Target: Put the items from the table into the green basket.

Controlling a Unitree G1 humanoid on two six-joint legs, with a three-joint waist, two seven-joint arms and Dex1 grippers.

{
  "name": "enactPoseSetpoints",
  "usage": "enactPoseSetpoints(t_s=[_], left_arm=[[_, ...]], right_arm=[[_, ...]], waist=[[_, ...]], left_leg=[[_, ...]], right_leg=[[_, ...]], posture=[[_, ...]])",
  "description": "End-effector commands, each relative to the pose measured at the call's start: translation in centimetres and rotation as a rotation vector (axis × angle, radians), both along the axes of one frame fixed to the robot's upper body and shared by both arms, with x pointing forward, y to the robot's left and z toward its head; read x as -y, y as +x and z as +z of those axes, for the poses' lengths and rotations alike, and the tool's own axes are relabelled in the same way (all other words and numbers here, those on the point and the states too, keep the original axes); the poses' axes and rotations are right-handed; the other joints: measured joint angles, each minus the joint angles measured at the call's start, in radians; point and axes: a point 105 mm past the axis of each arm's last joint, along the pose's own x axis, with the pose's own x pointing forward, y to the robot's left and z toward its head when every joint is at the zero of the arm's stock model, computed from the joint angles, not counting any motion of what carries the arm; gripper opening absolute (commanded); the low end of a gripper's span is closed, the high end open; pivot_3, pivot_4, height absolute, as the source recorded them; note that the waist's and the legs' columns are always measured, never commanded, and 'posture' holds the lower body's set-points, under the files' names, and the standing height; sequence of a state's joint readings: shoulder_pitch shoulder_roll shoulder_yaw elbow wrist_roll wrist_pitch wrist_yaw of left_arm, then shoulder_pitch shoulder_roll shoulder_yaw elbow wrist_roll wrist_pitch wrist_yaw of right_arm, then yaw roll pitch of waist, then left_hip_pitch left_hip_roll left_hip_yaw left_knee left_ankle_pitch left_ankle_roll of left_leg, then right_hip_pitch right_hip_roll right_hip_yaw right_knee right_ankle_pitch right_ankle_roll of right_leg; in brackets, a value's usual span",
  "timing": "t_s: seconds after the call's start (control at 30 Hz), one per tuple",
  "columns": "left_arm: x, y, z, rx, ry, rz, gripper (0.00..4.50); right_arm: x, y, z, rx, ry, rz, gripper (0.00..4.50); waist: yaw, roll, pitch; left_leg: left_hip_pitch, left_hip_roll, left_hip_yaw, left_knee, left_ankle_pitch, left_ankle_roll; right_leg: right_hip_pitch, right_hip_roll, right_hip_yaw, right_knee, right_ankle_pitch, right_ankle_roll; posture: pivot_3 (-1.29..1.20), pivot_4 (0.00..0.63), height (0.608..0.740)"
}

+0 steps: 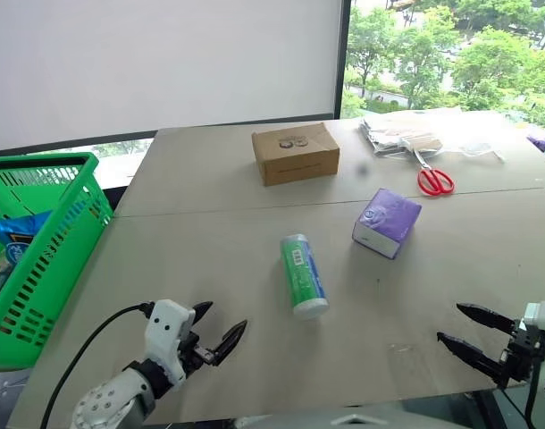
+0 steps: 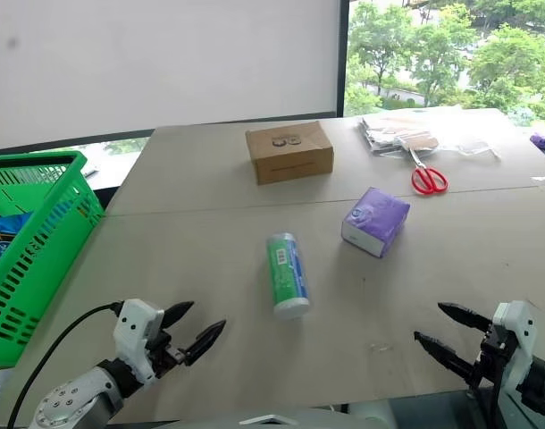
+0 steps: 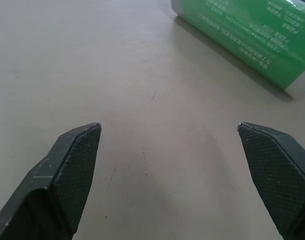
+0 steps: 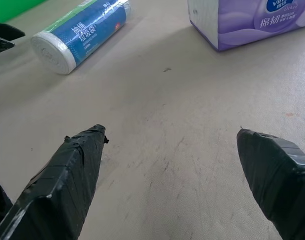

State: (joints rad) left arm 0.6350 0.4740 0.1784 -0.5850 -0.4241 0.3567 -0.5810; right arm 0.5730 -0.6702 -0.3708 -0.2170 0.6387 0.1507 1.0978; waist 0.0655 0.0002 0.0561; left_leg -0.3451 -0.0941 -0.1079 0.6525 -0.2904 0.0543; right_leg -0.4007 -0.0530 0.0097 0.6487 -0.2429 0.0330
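Next, my left gripper moves to the green-and-white labelled cylinder and closes around the cylinder's middle (image 1: 303,276) (image 3: 255,32), next to its barcode.
A green-and-white labelled cylinder (image 1: 304,275) lies on its side in the middle of the pale table (image 1: 210,268). Behind it to the right rests a soft purple pack (image 1: 387,222) with a white base. The green basket (image 1: 40,250) stands off the table's left edge, with a blue bag inside. My left gripper (image 1: 217,331) hovers open near the front left of the table, short of the cylinder (image 3: 252,35). At the front right my right gripper (image 1: 465,326) is open too, with nothing between its fingers; the cylinder (image 4: 80,35) and purple pack (image 4: 252,22) lie beyond it.
A brown cardboard box (image 1: 295,153) sits at the back of the table. Red-handled scissors (image 1: 433,179) and a pile of clear-wrapped papers (image 1: 415,134) lie at the back right. A seam line crosses the tabletop behind the purple pack.
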Motion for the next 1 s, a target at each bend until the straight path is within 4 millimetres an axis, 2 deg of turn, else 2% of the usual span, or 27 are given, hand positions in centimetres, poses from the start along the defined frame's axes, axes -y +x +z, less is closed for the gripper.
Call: enactPoseSetpoints(t_s=[0.03,0.33,0.53,0.9,1.0], left_arm=[[0.8,-0.2,0.7,0.034,-0.012,-0.047,4.50],[0.2,-0.9,0.0,0.043,-0.029,-0.054,4.50],[-0.3,-0.7,0.6,0.114,-0.029,-0.132,4.50],[0.5,-1.2,0.1,0.105,-0.025,-0.175,4.50],[0.8,-0.6,0.3,0.110,-0.010,-0.167,4.50]], right_arm=[[0.2,0.2,1.0,0.036,-0.013,0.008,4.48],[-0.2,0.0,1.0,0.035,-0.014,0.036,4.48],[-0.1,0.9,1.2,0.059,-0.020,0.023,4.48],[-0.7,0.9,0.7,0.062,-0.026,0.041,4.48],[-0.9,0.7,0.5,0.058,-0.024,0.045,4.48]], waist=[[0.000,0.000,0.000],[0.001,0.000,0.001],[0.002,0.001,0.001],[0.004,0.000,0.000],[0.004,0.000,0.000]], left_leg=[[0.000,0.000,0.000,0.000,0.000,0.000],[0.000,0.000,0.000,0.000,0.000,0.000],[0.000,0.000,0.000,0.000,0.000,0.000],[0.000,0.000,0.000,0.000,-0.001,0.001],[0.000,0.000,0.000,0.000,-0.001,0.001]], right_leg=[[0.000,0.000,0.000,0.000,0.000,0.000],[0.000,0.000,0.000,0.000,0.000,0.000],[0.000,0.000,0.000,0.000,0.000,0.000],[0.000,0.000,0.000,-0.002,0.000,0.000],[0.001,0.000,0.000,-0.002,0.000,0.000]], posture=[[0.02,0.029,0.740],[0.04,0.027,0.740],[0.05,0.018,0.740],[0.05,0.014,0.740],[0.05,0.019,0.740]])
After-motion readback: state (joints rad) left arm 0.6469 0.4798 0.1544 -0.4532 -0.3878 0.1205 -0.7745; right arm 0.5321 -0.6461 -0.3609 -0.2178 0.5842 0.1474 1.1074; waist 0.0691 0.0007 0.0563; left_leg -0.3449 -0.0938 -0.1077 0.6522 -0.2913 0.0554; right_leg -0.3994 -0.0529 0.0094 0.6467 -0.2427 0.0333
